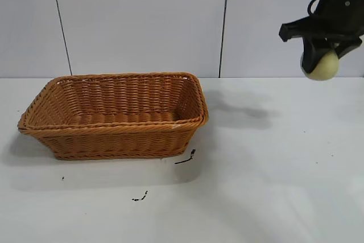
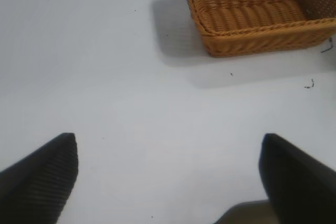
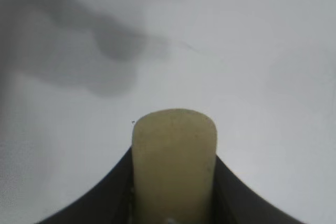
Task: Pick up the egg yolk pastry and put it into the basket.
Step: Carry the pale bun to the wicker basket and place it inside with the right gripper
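Next, my right gripper releases the egg yolk pastry near the middle of the wicker basket (image 1: 133,113), just behind the basket's front rim.
The pale cream-yellow egg yolk pastry (image 1: 321,65) hangs high above the table at the far right, with my right gripper (image 1: 321,61) shut on it. In the right wrist view the egg yolk pastry (image 3: 174,163) fills the gap between the two black fingers (image 3: 107,198), squeezed on both sides. The orange-brown wicker basket (image 1: 114,136) stands on the table at the left, well apart from the pastry, with nothing inside. My left gripper (image 2: 168,174) is open over bare table, and the basket (image 2: 257,32) lies some way beyond it.
Small black scraps lie on the white table in front of the basket (image 1: 186,158) (image 1: 140,197). A grey panelled wall (image 1: 142,21) stands behind the table. The right arm's shadow (image 1: 244,112) falls on the table right of the basket.
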